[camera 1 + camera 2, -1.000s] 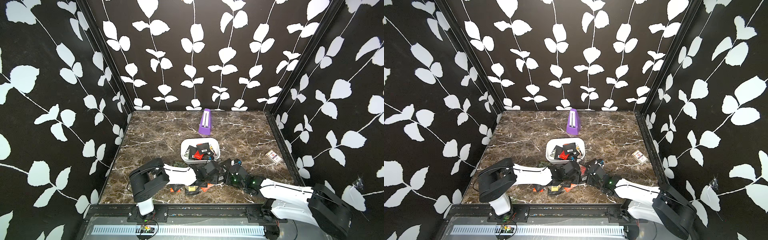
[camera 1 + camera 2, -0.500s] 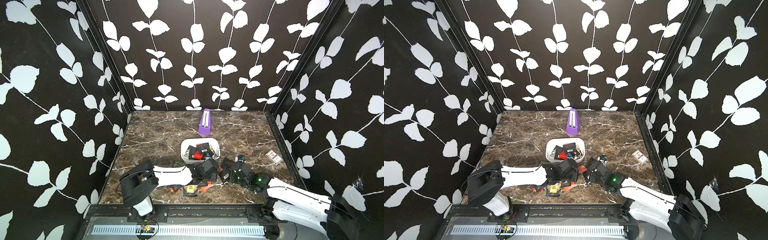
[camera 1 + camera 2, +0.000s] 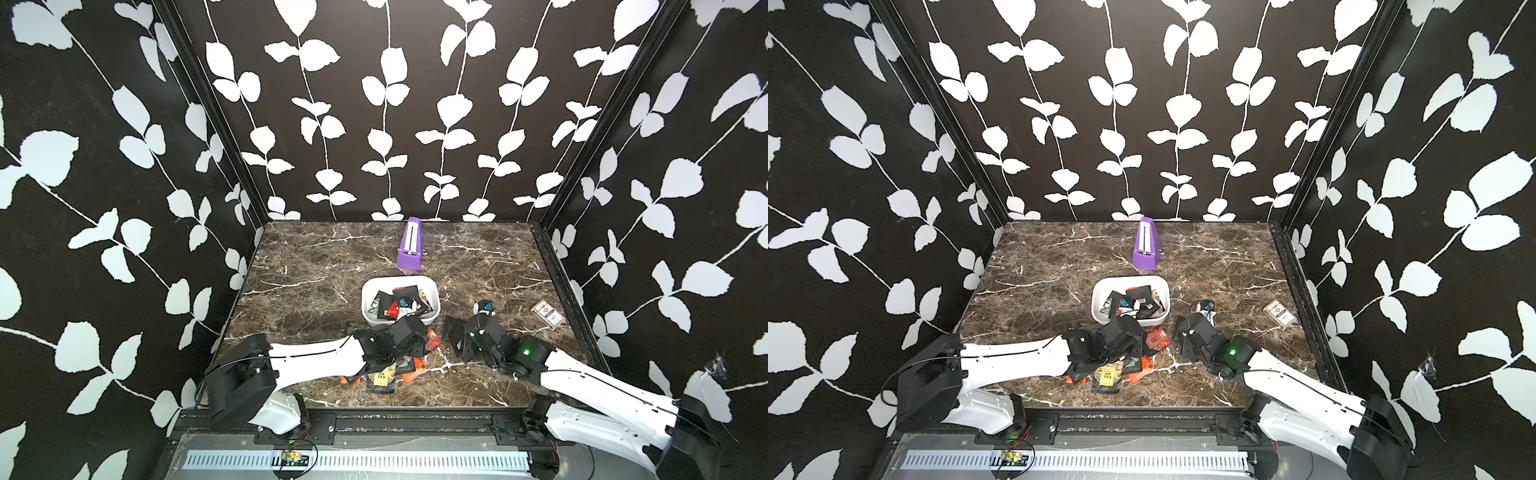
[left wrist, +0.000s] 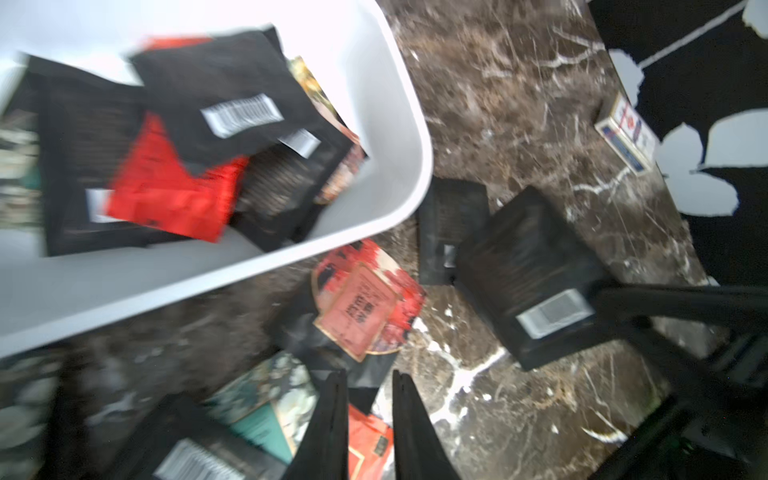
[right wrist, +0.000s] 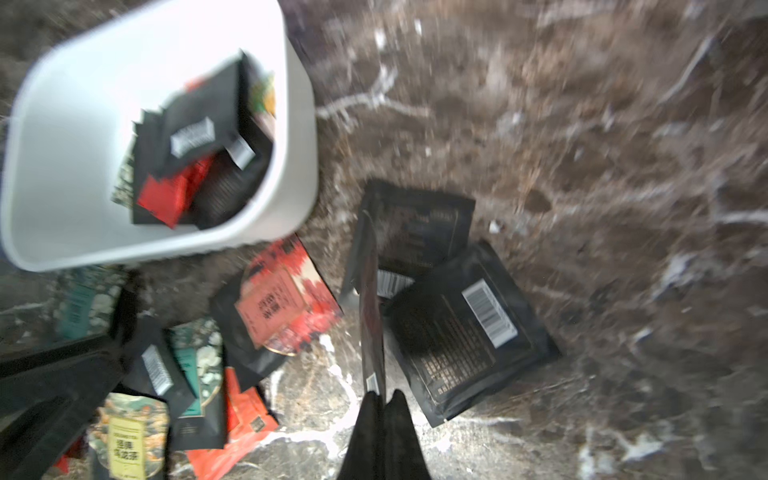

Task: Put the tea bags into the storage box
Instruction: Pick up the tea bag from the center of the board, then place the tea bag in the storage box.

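Note:
The black tea bag, now held on edge beside the box, will be let go by my right gripper beside the topmost black tea bag in the white storage box point(image 3: 385, 300) point(image 5: 145, 162).
The white storage box point(image 3: 368, 291) point(image 3: 1098, 291) sits mid-table and holds several tea bags point(image 3: 401, 301), black and red. More tea bags point(image 3: 382, 380) lie loose in front of it, among them a red one point(image 3: 1156, 338). My left gripper point(image 3: 419, 345) point(image 4: 370, 374) hovers over that loose pile by the box's front edge point(image 4: 399, 104), its jaws slightly open with nothing between them. Right of the box, my right gripper point(image 3: 461, 340) point(image 5: 382, 395) is shut on a black tea bag point(image 5: 370, 299) held on edge. Two black tea bags point(image 5: 461, 328) lie flat beside it.
A purple wedge point(image 3: 409, 245) stands behind the box. A flat card pack point(image 3: 548, 312) lies near the right wall. Patterned walls close in three sides.
The left arm has risen and drawn back to the left, and its jaws have parted a little. The right gripper has shifted slightly away from the pile, still shut on its black tea bag.

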Motion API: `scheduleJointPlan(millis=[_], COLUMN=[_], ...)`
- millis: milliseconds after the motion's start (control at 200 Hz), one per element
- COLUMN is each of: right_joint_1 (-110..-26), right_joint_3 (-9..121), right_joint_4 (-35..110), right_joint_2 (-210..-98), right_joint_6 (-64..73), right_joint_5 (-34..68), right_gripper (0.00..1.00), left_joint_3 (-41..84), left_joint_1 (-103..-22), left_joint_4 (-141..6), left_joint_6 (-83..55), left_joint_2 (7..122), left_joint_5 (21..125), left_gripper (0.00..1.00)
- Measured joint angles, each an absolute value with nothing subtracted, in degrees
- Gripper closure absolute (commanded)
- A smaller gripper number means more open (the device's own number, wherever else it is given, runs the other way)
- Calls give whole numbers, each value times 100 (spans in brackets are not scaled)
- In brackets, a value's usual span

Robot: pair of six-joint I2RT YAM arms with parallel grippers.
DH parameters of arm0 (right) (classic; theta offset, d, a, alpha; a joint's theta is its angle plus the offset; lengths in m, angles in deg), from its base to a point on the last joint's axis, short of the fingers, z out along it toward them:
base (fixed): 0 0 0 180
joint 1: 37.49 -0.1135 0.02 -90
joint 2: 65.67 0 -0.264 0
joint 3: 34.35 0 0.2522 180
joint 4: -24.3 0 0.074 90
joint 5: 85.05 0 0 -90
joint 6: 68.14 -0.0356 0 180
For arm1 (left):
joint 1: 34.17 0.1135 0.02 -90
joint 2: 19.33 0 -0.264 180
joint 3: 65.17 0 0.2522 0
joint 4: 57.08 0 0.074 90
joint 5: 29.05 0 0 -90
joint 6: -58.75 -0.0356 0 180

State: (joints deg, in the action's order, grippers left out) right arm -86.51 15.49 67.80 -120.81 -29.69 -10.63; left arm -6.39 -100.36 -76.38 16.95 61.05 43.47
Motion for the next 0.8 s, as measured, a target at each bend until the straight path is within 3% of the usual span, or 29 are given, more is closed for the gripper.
scheduleJointPlan(millis=[470,800], right_joint_1=[-8620,-8581], right_joint_3=[3170,4530], right_joint_4=[7781,7215], right_joint_2=[-11954,-13921], right_joint_6=[-2140,-1677], right_joint_5=[-1497,-944], right_gripper=[100,100], left_joint_3=[-1304,-1806], left_joint_1=[-10034,-9920], left_joint_4=[-8279,-8910], left_joint_6=[1824,1981], left_joint_2=[4752,3554], left_joint_5=[2926,2225], left_gripper=[49,20])
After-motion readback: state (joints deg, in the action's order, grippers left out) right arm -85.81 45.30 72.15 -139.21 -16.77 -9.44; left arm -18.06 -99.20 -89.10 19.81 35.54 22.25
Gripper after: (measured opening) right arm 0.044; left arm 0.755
